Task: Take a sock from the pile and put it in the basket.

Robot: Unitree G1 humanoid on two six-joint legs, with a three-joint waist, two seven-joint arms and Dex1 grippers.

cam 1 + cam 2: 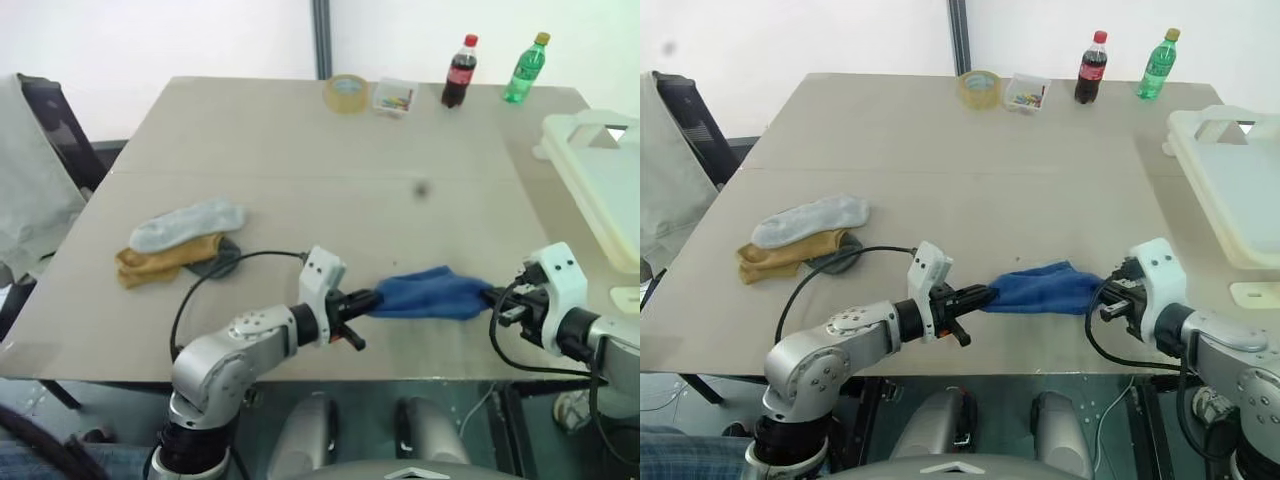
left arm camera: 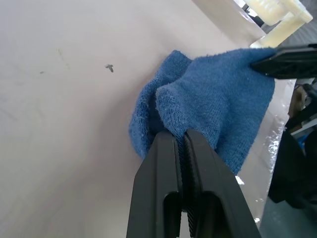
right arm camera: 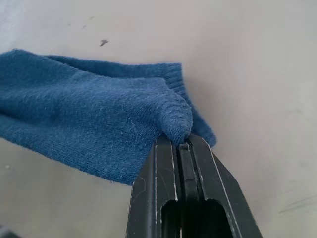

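My right gripper is going to let go of the blue sock, now stretched between my two grippers, on the bare table (image 1: 382, 251) just past the fingertips of my left gripper.
A royal blue sock (image 1: 430, 295) hangs stretched between my two grippers just above the near half of the table. My left gripper (image 1: 374, 300) is shut on its left end, seen close in the left wrist view as the blue sock (image 2: 213, 106) pinched between the black fingers (image 2: 163, 188). My right gripper (image 1: 492, 296) is shut on its right end, the sock's cuff (image 3: 173, 116) clamped at the fingertips. The pile (image 1: 180, 245) of a light grey, a mustard and a dark sock lies at the table's left. The off-white basket (image 1: 600, 170) stands at the right edge.
A tape roll (image 1: 346, 92), a small clear box (image 1: 394, 97), a cola bottle (image 1: 459, 72) and a green bottle (image 1: 525, 69) line the table's far edge. A chair with grey cloth (image 1: 35, 180) stands to the left. A white piece (image 1: 625, 298) lies near the basket.
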